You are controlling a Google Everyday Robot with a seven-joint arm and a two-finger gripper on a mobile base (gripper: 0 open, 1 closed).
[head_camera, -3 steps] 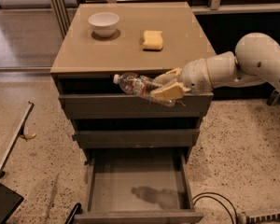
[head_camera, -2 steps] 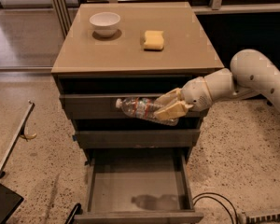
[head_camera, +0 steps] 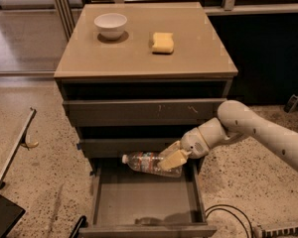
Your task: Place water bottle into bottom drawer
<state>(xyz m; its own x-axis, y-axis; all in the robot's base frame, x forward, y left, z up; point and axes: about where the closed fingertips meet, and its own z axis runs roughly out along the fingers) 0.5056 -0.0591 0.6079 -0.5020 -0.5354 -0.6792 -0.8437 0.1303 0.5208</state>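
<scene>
Next, I release the water bottle on the bottom drawer's grey tray (head_camera: 150, 211), just behind its front edge's middle.
The water bottle (head_camera: 148, 163), clear with a white cap and a coloured label band, lies on its side with the cap pointing left. My gripper (head_camera: 172, 158) is shut on its right end and holds it in the air just above the back of the bottom drawer (head_camera: 146, 202). That drawer is pulled out, and its wide grey tray holds nothing. My white arm (head_camera: 258, 131) reaches in from the right.
A white bowl (head_camera: 111, 25) and a yellow sponge (head_camera: 162, 42) sit on the cabinet top (head_camera: 198, 53). The two upper drawers (head_camera: 144, 112) stand slightly out. A black cable (head_camera: 228, 214) lies on the speckled floor at the lower right. A metal frame (head_camera: 15, 152) stands at left.
My gripper has moved down and slightly left with the bottle, from level with the top drawer front to just above the open bottom drawer. The arm has lowered with it.
</scene>
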